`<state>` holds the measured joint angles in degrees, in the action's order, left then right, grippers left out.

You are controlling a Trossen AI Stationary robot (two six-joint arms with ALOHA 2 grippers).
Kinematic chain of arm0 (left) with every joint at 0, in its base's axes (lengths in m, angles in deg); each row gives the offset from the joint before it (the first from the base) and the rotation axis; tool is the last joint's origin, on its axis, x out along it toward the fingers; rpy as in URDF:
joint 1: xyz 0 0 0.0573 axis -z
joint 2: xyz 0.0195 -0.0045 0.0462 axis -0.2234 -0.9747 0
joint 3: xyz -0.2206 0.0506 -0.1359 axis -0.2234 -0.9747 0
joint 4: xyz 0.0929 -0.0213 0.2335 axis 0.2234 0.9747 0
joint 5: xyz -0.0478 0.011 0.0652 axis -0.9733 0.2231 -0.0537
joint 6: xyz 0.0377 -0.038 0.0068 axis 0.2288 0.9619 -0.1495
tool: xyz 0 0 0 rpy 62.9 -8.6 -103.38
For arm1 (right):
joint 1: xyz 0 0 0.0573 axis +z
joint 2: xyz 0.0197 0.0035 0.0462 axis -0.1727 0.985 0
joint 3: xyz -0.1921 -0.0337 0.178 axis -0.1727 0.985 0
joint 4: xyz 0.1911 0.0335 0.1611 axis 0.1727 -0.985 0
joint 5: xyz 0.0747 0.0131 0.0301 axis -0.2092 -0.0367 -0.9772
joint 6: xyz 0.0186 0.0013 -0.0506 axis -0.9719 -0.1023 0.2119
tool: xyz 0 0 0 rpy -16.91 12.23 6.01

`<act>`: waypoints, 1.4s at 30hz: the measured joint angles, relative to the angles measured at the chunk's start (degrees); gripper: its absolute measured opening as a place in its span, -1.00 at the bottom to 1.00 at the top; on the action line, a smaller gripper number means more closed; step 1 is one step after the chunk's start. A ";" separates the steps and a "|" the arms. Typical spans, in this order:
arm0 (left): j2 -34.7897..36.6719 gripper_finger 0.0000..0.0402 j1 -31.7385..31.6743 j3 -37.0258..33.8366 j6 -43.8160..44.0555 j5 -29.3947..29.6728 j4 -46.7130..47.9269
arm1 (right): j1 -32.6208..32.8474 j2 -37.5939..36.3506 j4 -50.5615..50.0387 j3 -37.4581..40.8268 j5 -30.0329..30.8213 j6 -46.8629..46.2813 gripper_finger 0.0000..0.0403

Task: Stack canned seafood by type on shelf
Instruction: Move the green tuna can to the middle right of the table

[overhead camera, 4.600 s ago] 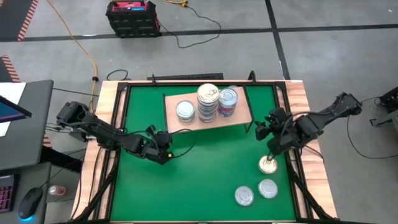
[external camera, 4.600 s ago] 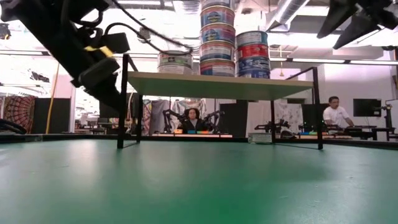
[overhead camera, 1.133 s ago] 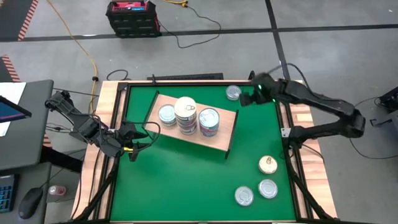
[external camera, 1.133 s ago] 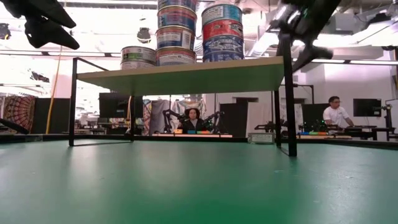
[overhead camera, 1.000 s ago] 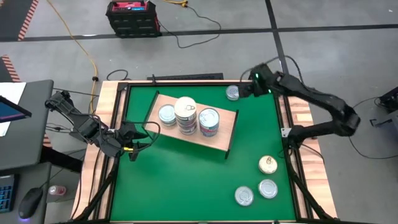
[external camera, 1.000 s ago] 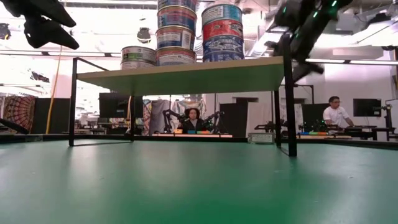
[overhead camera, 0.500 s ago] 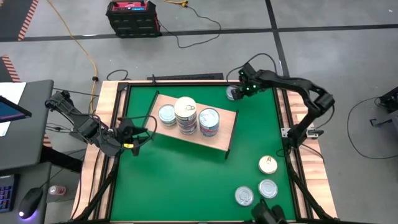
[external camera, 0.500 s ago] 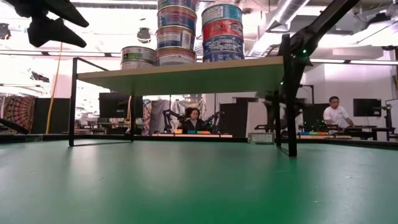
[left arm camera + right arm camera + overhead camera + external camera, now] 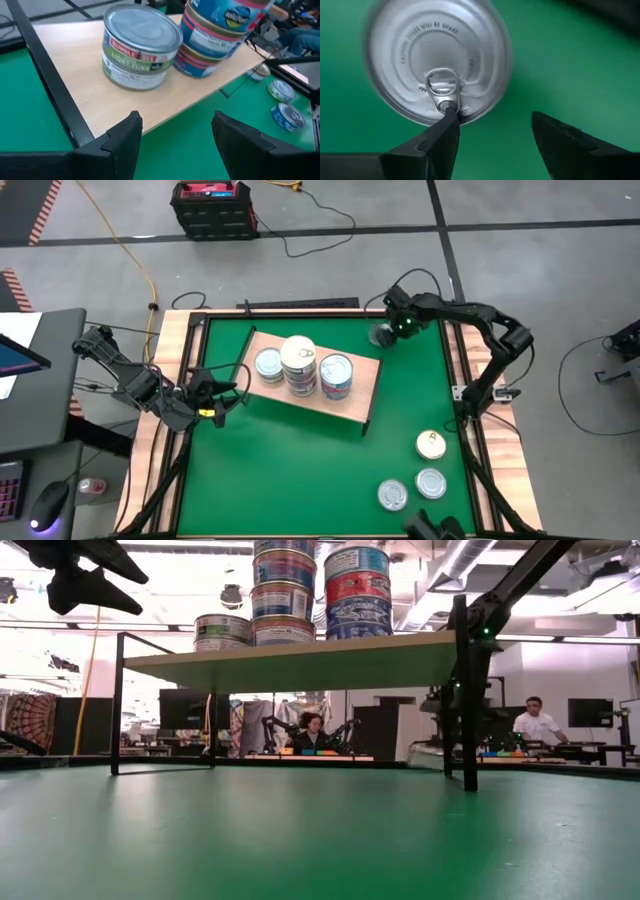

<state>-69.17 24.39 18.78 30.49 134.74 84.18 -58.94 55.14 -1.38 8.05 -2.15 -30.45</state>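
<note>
The silver-lidded can's rim (image 9: 391,333) (image 9: 487,109) will have my right gripper's fingers closing together just beside it, away from the pull tab, to push the can along.
The light-wood shelf (image 9: 356,388) stands askew on the green mat. On it are three stacks of cans, the left one two cans high. At the mat's far side lies a silver-lidded can (image 9: 437,60) with a pull tab. My right gripper (image 9: 495,125) hangs open over it, pointing down, and mostly hides it in the high view (image 9: 377,335). My left gripper (image 9: 228,392) waits open by the shelf's left end, facing the left stack (image 9: 140,50). My right gripper points down over the can from above. One finger (image 9: 442,135) overlaps the lid's rim beside the pull tab (image 9: 441,82), and the other stands over bare mat. Whether the finger touches the lid, I cannot tell.
Three loose cans lie at the mat's near right: a gold one (image 9: 431,444) and two silver ones (image 9: 431,482) (image 9: 393,496). The shelf's black legs (image 9: 462,690) stand close to my right arm. A wooden border (image 9: 170,380) frames the mat. People sit in the room beyond.
My right gripper has swung from the mat's right side toward its far side, come down over the far can and tipped to point down, still open. My left gripper has risen, moved a little sideways and stayed open.
</note>
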 joint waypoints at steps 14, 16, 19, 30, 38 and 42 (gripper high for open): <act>0.01 0.15 0.00 0.00 -1.54 -3.28 0.02 | 11.20 -15.79 -19.76 0.20 2.09 -4.51 0.37; -0.02 0.15 0.01 0.00 -2.41 -3.97 0.02 | 11.38 -17.99 -19.77 0.22 2.56 -4.58 0.37; 0.01 0.15 0.00 0.00 -3.46 -5.20 -0.01 | 11.37 -20.42 -19.92 0.22 2.54 -3.42 0.37; -0.02 0.15 0.00 0.00 -0.14 -6.63 -0.07 | 6.18 -16.18 -12.81 7.21 0.11 -0.97 0.36; -0.02 0.15 0.00 0.00 -0.41 -6.59 -1.56 | -2.27 -15.73 -7.04 11.31 -1.53 2.84 0.11; -0.02 0.15 0.02 0.00 -0.43 -6.07 -1.57 | -5.69 -15.70 -5.28 12.28 -4.42 4.29 -0.08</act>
<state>-69.19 24.41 18.78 30.06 128.67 82.61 -64.63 39.44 -6.66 20.33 -6.57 -26.16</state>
